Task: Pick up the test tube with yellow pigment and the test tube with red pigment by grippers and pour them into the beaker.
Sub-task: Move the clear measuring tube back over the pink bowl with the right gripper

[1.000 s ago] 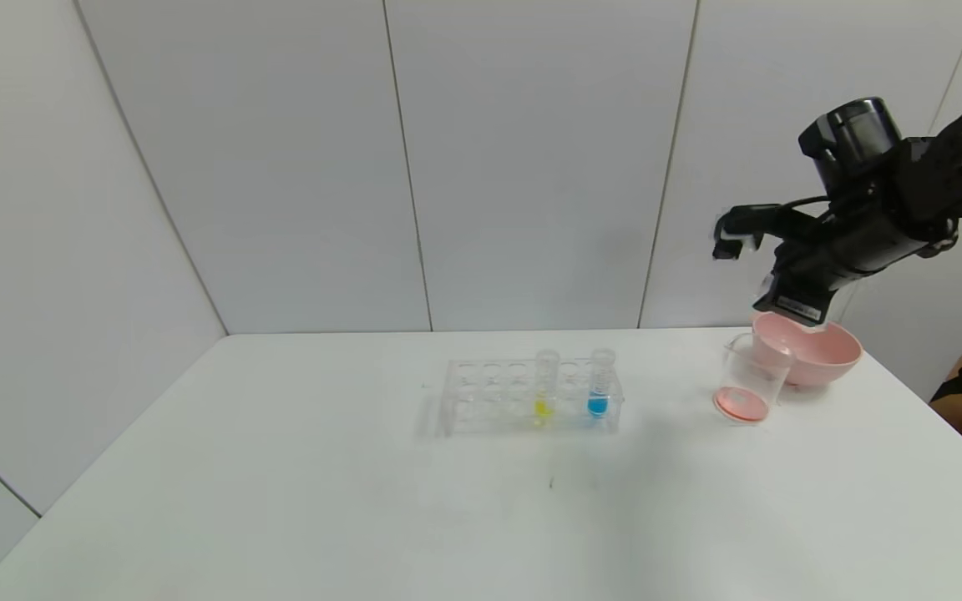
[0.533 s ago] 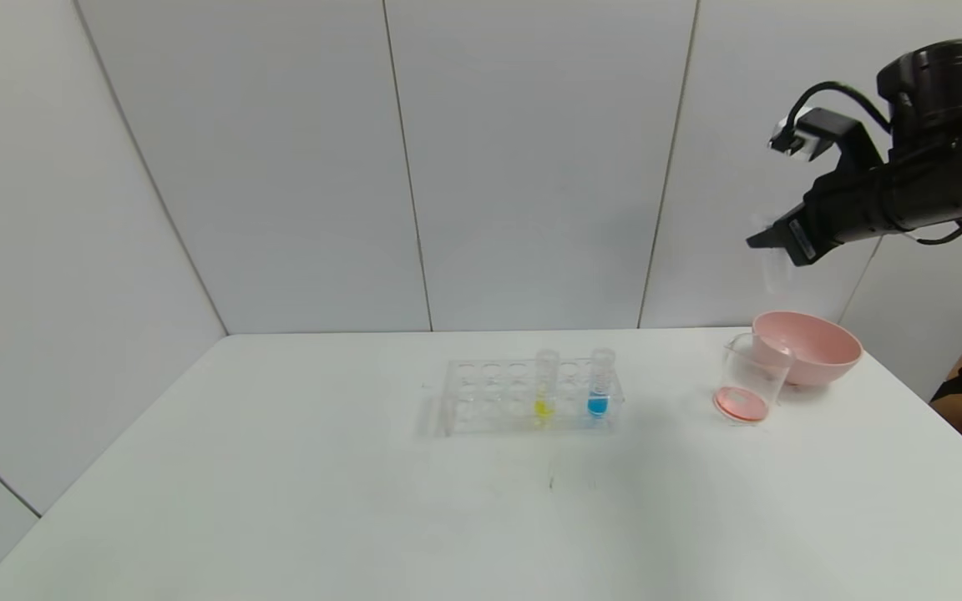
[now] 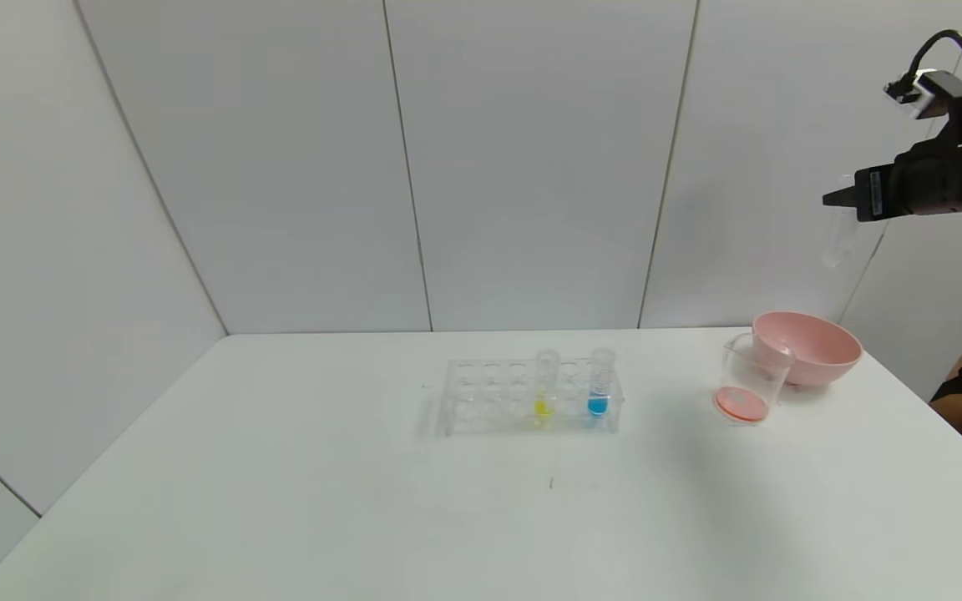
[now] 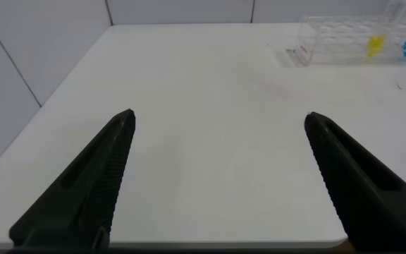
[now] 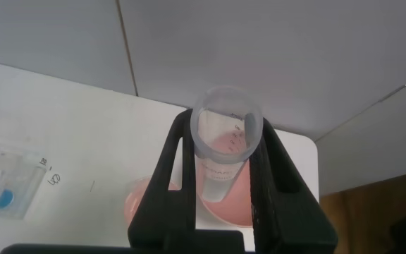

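My right gripper has the test tube. It will let go of it inside the pink bowl (image 3: 781,334) (image 5: 212,156), leaning on the bowl's rim near the back side.
High at the right, above and beyond the pink bowl, my right gripper (image 3: 833,202) is shut on the test tube with red pigment (image 3: 838,238). That tube (image 5: 225,144) hangs mouth-up between the fingers and looks clear, with no red liquid showing in it. The beaker (image 3: 750,386) stands on the table beside the bowl with a thin red layer at its bottom. The test tube with yellow pigment (image 3: 544,386) stands upright in the clear rack (image 3: 489,399). My left gripper (image 4: 218,116) is open over bare table, far from the rack (image 4: 330,42).
A tube with blue liquid (image 3: 600,386) stands in the rack, right of the yellow one. The pink bowl (image 3: 815,344) sits just behind the beaker near the table's right edge. White wall panels close off the back and left.
My right arm has risen and swung right, away from above the beaker and bowl. The tube it holds has turned from tipped to hanging upright. Rack and beaker have not moved.
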